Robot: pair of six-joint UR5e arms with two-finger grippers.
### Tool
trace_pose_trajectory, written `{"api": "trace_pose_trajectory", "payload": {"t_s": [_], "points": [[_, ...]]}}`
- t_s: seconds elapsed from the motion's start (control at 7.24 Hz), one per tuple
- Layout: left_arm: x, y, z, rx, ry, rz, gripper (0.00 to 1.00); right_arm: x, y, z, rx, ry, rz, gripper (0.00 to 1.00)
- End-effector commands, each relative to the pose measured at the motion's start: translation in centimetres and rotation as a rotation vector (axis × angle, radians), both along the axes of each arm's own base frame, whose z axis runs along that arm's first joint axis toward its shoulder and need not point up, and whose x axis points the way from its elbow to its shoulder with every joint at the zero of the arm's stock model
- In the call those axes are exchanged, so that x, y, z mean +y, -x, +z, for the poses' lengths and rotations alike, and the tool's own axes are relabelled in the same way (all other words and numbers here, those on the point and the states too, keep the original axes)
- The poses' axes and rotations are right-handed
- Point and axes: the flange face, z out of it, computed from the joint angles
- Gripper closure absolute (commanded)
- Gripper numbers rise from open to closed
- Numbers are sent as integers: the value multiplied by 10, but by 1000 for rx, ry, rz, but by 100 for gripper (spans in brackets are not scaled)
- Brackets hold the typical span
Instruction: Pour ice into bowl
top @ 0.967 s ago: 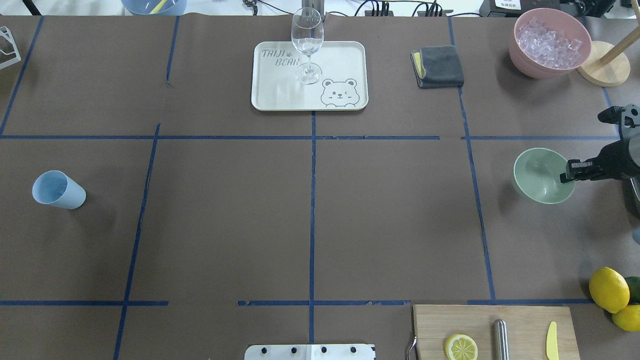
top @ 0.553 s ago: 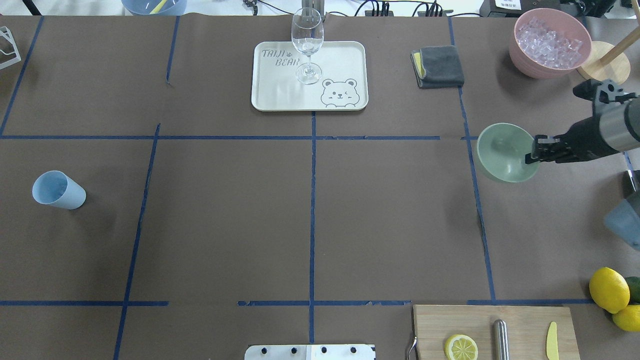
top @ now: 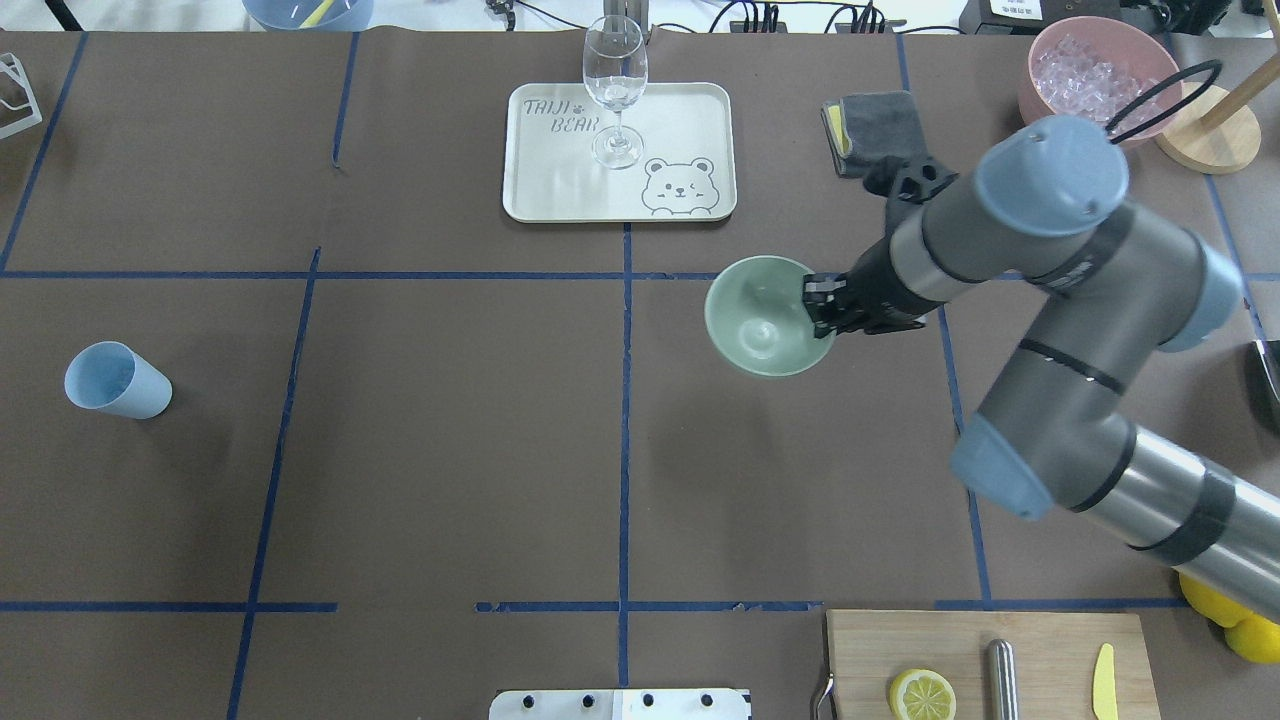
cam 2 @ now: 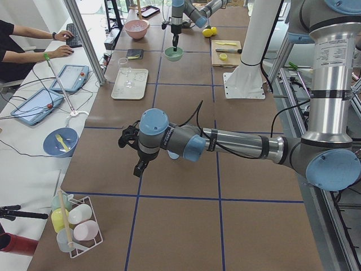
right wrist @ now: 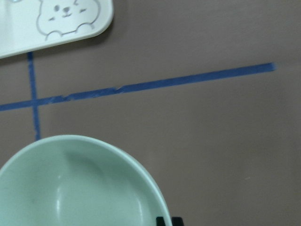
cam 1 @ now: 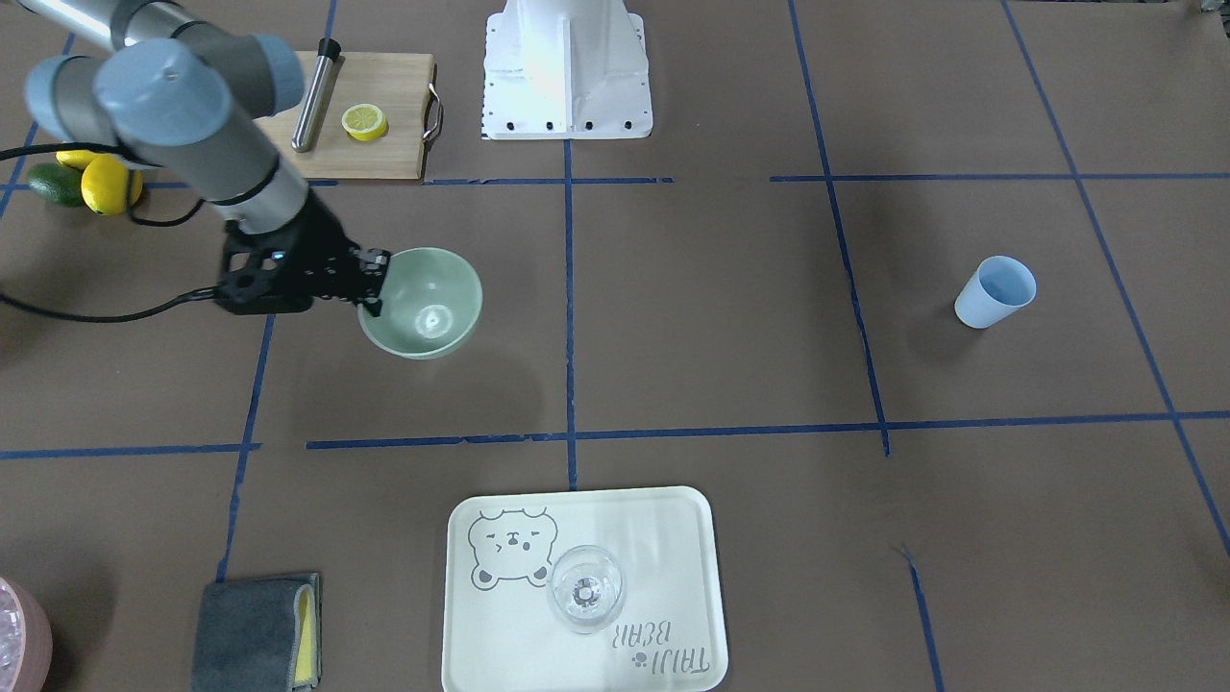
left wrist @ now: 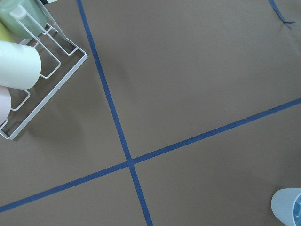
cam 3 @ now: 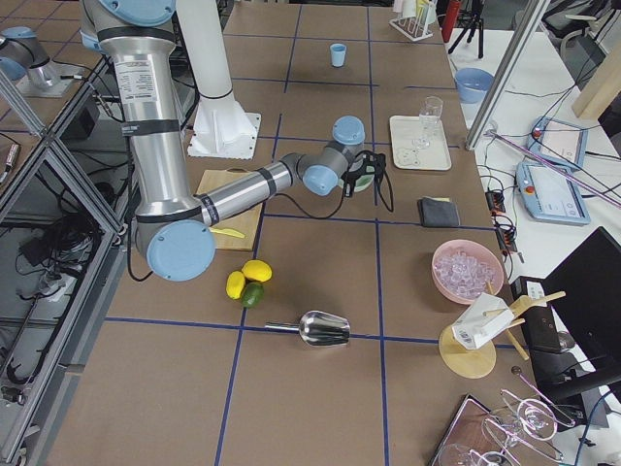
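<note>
My right gripper will let go of the mint-green bowl beside the table's centre line (cam 1: 626,300), on the side facing the blue cup.
The pale mint-green bowl (top: 760,318) is empty and sits just right of the table's centre line; it also shows in the front view (cam 1: 428,306) and fills the lower left of the right wrist view (right wrist: 80,188). My right gripper (top: 820,305) is shut on the bowl's right rim and seems to hold it slightly above the table. The ice (top: 1085,72) lies heaped in a pink container (top: 1040,105) at the far right corner. My left gripper (cam 2: 140,165) shows only in the exterior left view, near the blue cup (top: 118,380); I cannot tell whether it is open or shut.
A white tray (top: 690,120) with a wine glass (top: 614,85) stands at the back centre. A grey cloth (top: 872,125) lies right of it. A cutting board (top: 960,640) with a lemon half is at the front right. A metal scoop (cam 3: 325,330) lies near lemons (cam 3: 247,282).
My right arm has carried the bowl leftward, from the table's right edge to just right of the centre line. The blue cup and tray have not moved.
</note>
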Motion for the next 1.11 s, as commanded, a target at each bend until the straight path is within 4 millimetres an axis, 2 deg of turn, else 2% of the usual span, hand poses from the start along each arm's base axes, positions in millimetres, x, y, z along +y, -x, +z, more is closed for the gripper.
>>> {"api": "trace_pose_trajectory", "payload": {"t_s": [0.0, 0.14, 0.28, 0.41, 0.55, 0.69, 0.83, 0.97], "points": [[-3, -12, -5, 2, -40, 24, 0, 45, 88, -86, 3, 34, 31, 100], [-3, -13, -6, 2, -43, 26, 0, 33, 140, -113, 25, 65, 65, 100], [-3, -15, -7, 3, -48, 30, 0, 43, 173, -115, 48, 80, 52, 100], [-4, -20, -9, 5, -63, 33, 0, 43, 185, -108, 68, 91, 71, 100], [-4, -20, -12, 9, -69, 27, 0, 44, 187, -108, 62, 90, 72, 100], [-3, -24, -14, 11, -107, 35, 0, 48, 195, -99, 79, 96, 63, 100], [-4, -42, -14, 12, -122, 65, 0, 47, 197, -96, 85, 97, 62, 100], [-4, -50, -18, 19, -129, 84, 0, 48, 198, -95, 86, 99, 61, 77]]}}
